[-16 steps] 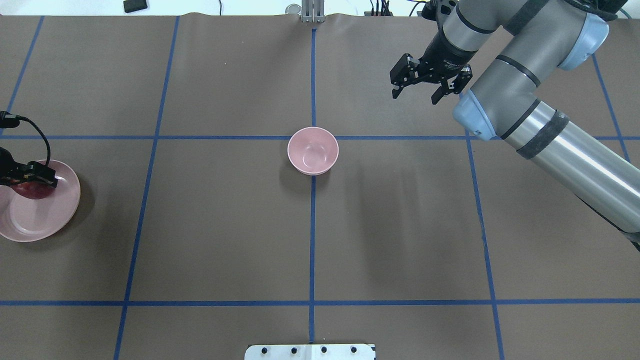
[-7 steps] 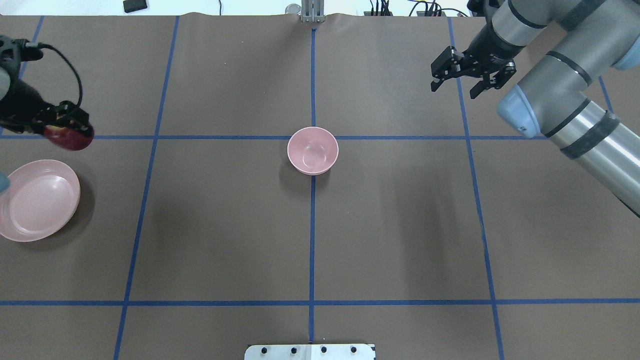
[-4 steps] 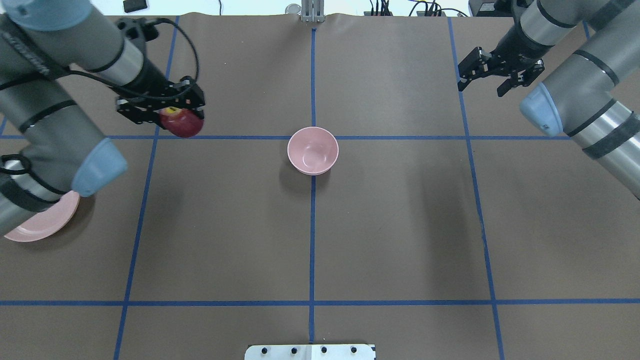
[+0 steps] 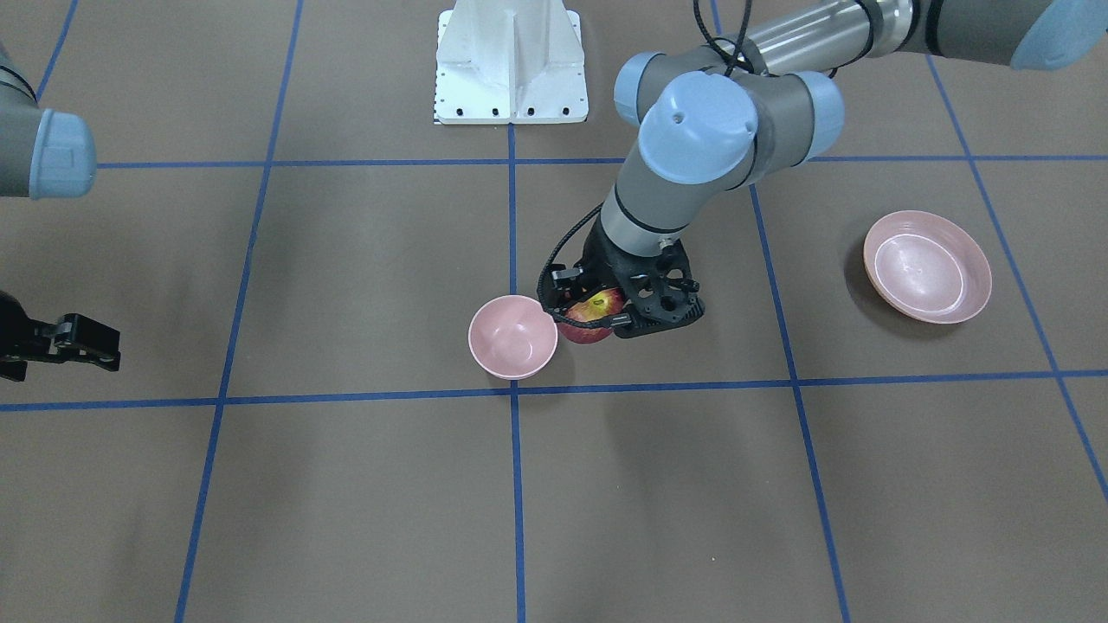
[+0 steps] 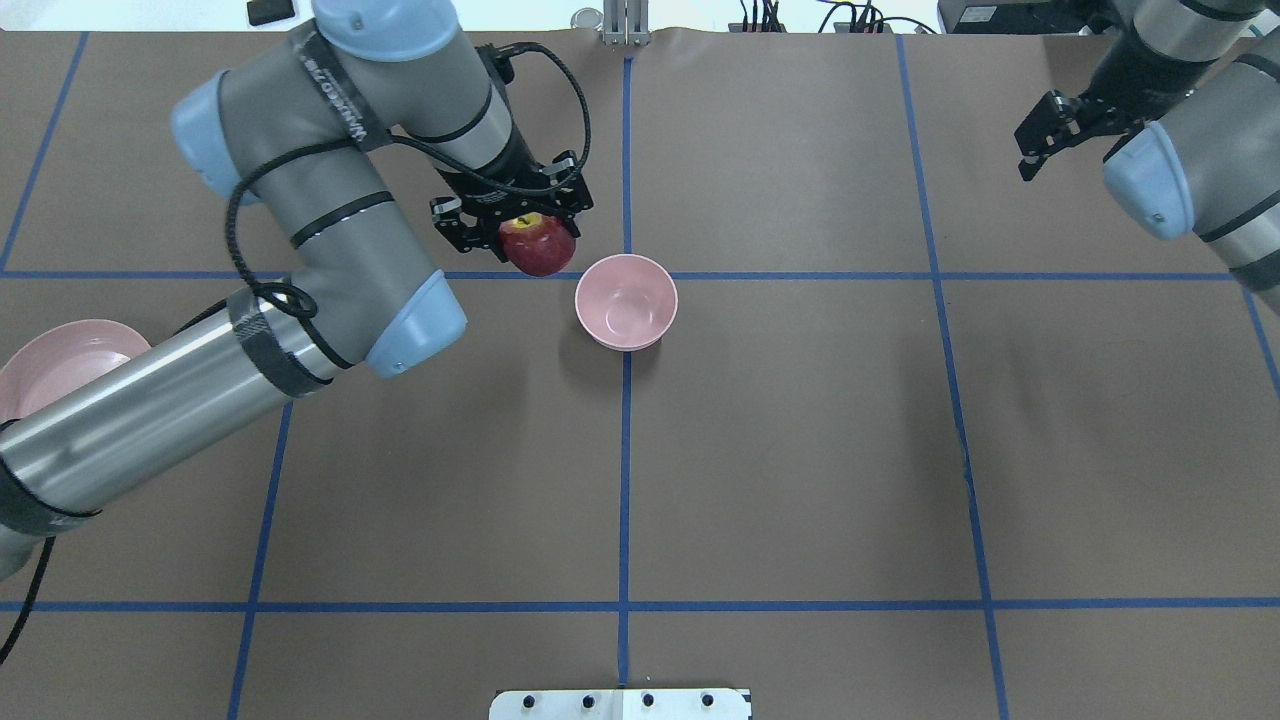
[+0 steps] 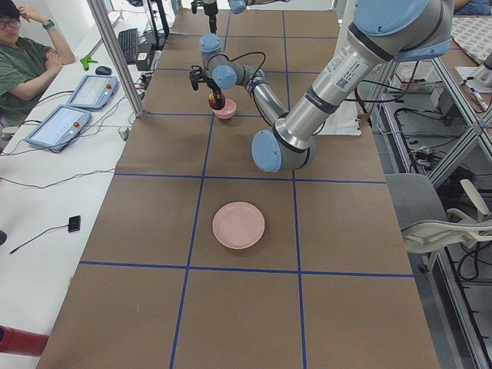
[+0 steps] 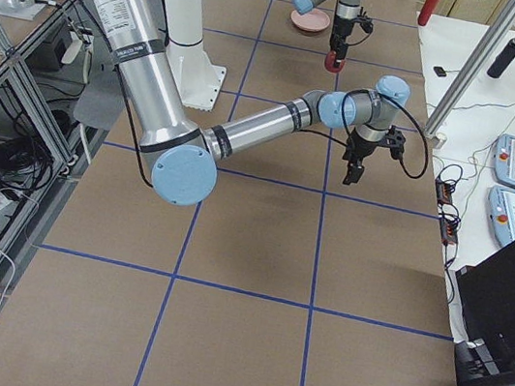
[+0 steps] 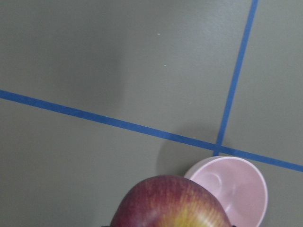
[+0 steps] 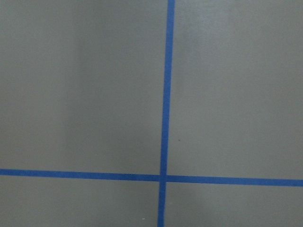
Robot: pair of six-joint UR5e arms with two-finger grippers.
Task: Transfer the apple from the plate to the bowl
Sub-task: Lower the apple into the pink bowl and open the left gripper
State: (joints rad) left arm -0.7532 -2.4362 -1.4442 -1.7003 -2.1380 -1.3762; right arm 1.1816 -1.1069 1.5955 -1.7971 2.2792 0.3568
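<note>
The dark red apple, still in the air beside the bowl, will be let go by my left gripper inside the small deep pink bowl (image 4: 511, 347) (image 8: 233, 193) by the blue tape crossing.
My left gripper (image 5: 520, 232) is shut on the dark red apple (image 5: 538, 246) and holds it in the air just left of the small deep pink bowl (image 5: 626, 301), which stands empty at the table's middle. The front-facing view shows the apple (image 4: 591, 315) beside the bowl (image 4: 512, 337). The left wrist view shows the apple (image 8: 170, 203) low in frame with the bowl (image 8: 235, 187) to its right. The shallow pink plate (image 4: 926, 266) sits empty at the table's left end; the arm partly hides it in the overhead view (image 5: 60, 350). My right gripper (image 5: 1050, 135) is open and empty, far right.
Blue tape lines (image 5: 625, 450) cross the brown table cover. A white mounting plate (image 4: 511, 65) stands at the robot's base. The right wrist view shows only bare cover and a tape crossing (image 9: 162, 178). A person sits beside the table in the left view (image 6: 27, 58).
My left gripper lifted the apple off the plate and carried it right, up to the bowl's left edge. My right arm drew back toward the far right, its gripper still open.
</note>
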